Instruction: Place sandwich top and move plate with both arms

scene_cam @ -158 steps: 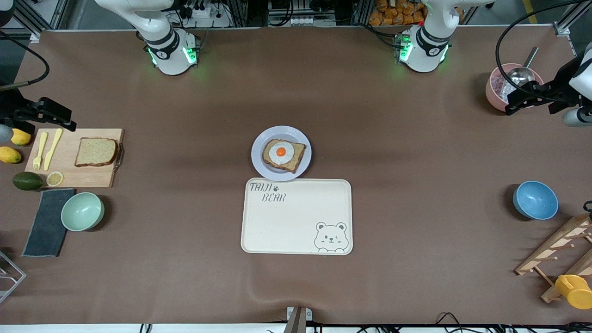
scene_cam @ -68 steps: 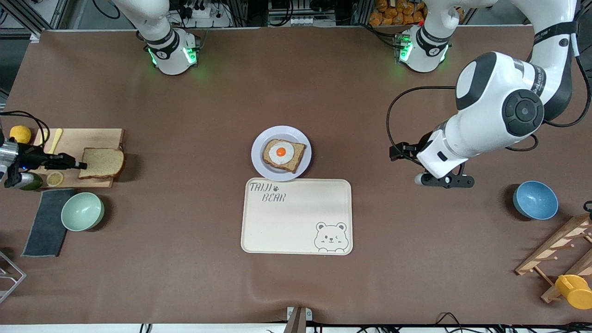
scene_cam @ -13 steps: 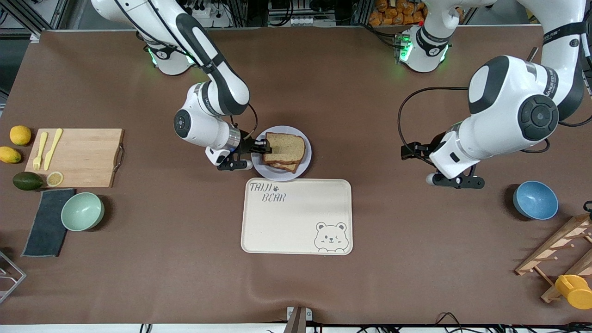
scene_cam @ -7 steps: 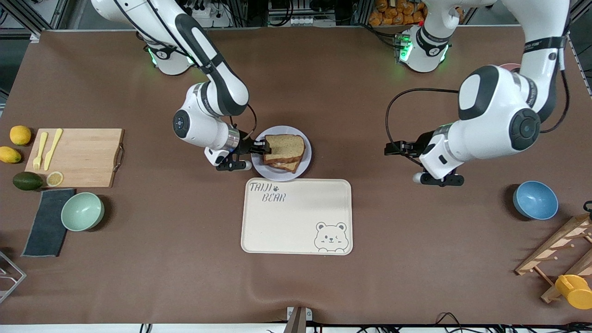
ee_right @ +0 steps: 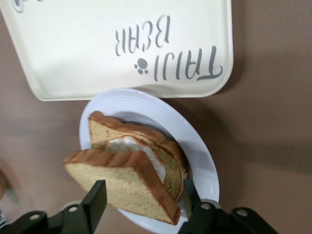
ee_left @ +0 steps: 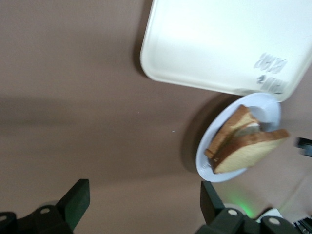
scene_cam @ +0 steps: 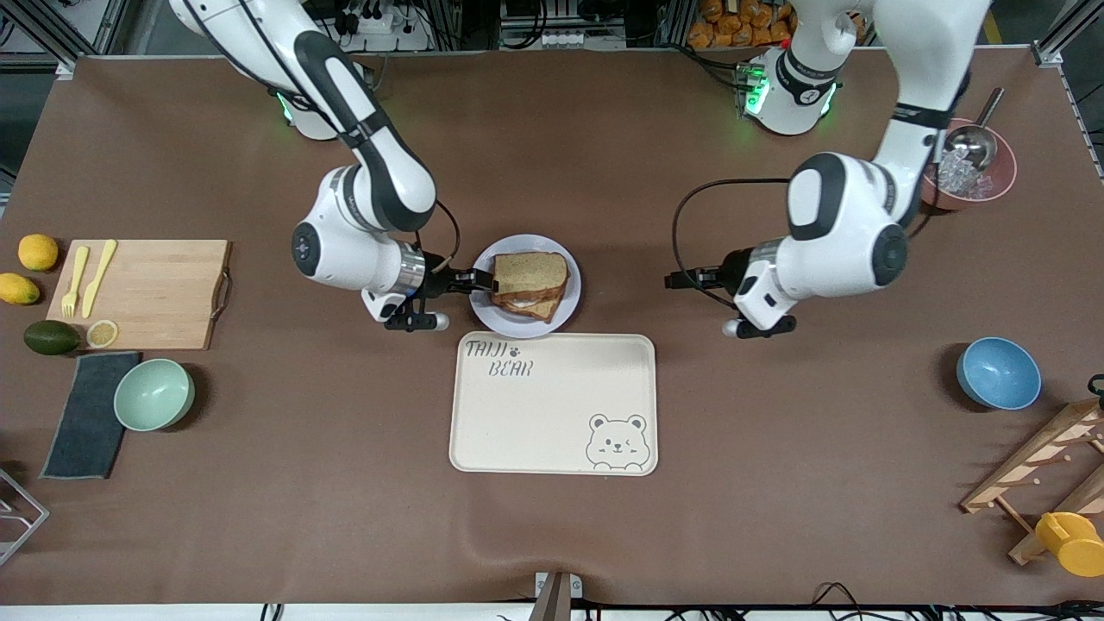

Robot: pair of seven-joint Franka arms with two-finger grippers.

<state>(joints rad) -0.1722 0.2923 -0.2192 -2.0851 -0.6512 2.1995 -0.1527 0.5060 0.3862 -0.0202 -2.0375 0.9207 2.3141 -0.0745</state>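
Next, I close my left gripper on the plate's rim (scene_cam: 579,290) (ee_left: 198,157) at the side that faces the blue bowl, because the plate needs to be moved.
The sandwich top (scene_cam: 532,272) is a plain brown slice lying tilted on the egg slice (scene_cam: 543,304) on the pale plate (scene_cam: 517,326). My right gripper (scene_cam: 485,280) is at the plate's rim toward the right arm's end, open. In the right wrist view its fingers (ee_right: 97,200) stand wide on either side of the sandwich top (ee_right: 122,180), and egg white (ee_right: 124,145) shows under it on the plate (ee_right: 200,156). My left gripper (scene_cam: 671,280) hangs open over bare table, toward the left arm's end from the plate. In the left wrist view the gripper (ee_left: 144,204) holds nothing.
A cream bear tray (scene_cam: 552,405) lies just nearer the camera than the plate. A cutting board (scene_cam: 147,293), green bowl (scene_cam: 153,394), cloth and fruit sit at the right arm's end. A blue bowl (scene_cam: 998,373), pink bowl (scene_cam: 966,172) and wooden rack (scene_cam: 1035,474) are at the left arm's end.
My right gripper has opened and drawn back slightly from the sandwich top, which now rests on the egg slice. The left arm has swung in toward the plate.
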